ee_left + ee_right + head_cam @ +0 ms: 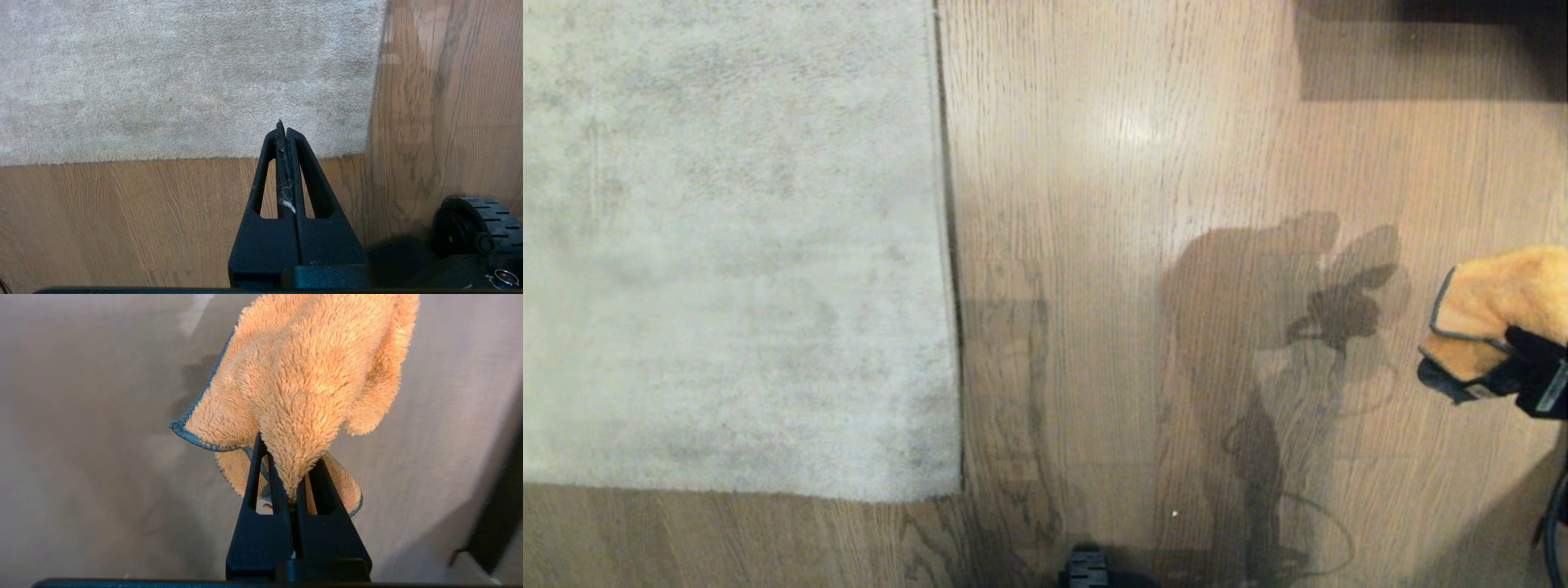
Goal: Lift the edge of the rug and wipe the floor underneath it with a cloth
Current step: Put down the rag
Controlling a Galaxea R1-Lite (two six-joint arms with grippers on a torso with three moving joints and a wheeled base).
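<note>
The cloth, now hanging above the brown floor, will be let go by my right gripper on the brown floor (1456,278) beside the arm's shadow, well away from the rug.
The pale grey-beige rug (735,245) lies flat at the left, its straight rug edge (949,269) running down to a corner (956,488). Brown wood-grain floor (1111,245) fills the middle and right. At the far right my right gripper (1490,363) hangs above the floor, well away from the rug, shut on the orange-tan fuzzy cloth (1494,306) with its dark trim. In the right wrist view the cloth (310,367) bunches out past that gripper (288,453). My left gripper (283,127) is shut and empty, parked above the floor by the rug corner (365,151), with a bit of lint between its fingers.
A black part of the robot (1086,569) shows at the bottom edge of the head view, and a base wheel (476,222) sits beside the left gripper. A dark shape (1429,49) lies at the far right, and a black cable (1553,523) hangs at the right edge.
</note>
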